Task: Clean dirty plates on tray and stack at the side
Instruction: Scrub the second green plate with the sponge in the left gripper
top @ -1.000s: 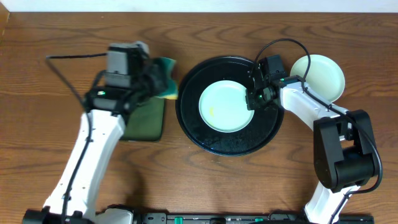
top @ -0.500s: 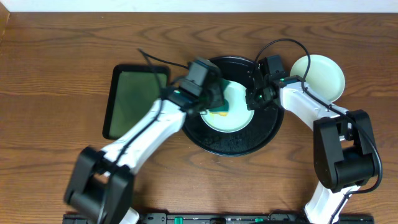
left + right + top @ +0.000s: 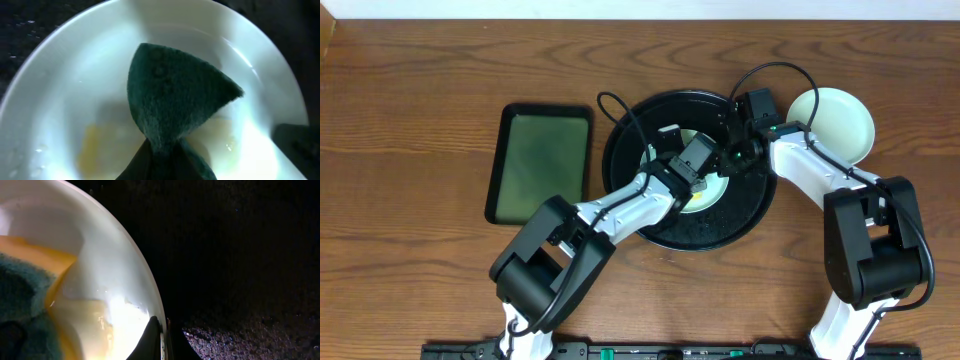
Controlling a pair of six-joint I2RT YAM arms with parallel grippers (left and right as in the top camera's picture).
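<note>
The robot's left gripper needs to release the green and yellow sponge near the middle of the rectangular dark-green tray (image 3: 536,172).
A pale mint plate (image 3: 713,186) lies in the round black tray (image 3: 630,205). My left gripper (image 3: 692,168) is shut on a green and yellow sponge (image 3: 175,105) and presses it on the plate's inside (image 3: 70,95), next to a yellowish smear (image 3: 95,150). My right gripper (image 3: 728,160) is shut on the plate's right rim, one finger inside the rim (image 3: 156,339). The right wrist view shows the plate (image 3: 110,265), the sponge (image 3: 25,295) and the wet tray (image 3: 240,255). Another pale plate (image 3: 832,122) sits on the table right of the tray; I cannot tell if more lie under it.
A rectangular dark-green tray (image 3: 540,165) lies on the wooden table left of the round tray. My left arm crosses the round tray's lower left rim. A black cable loops above the right arm.
My left arm swung from the green tray to the plate with the sponge, then slid the sponge rightward across the plate. The right gripper has stayed on the plate's rim.
</note>
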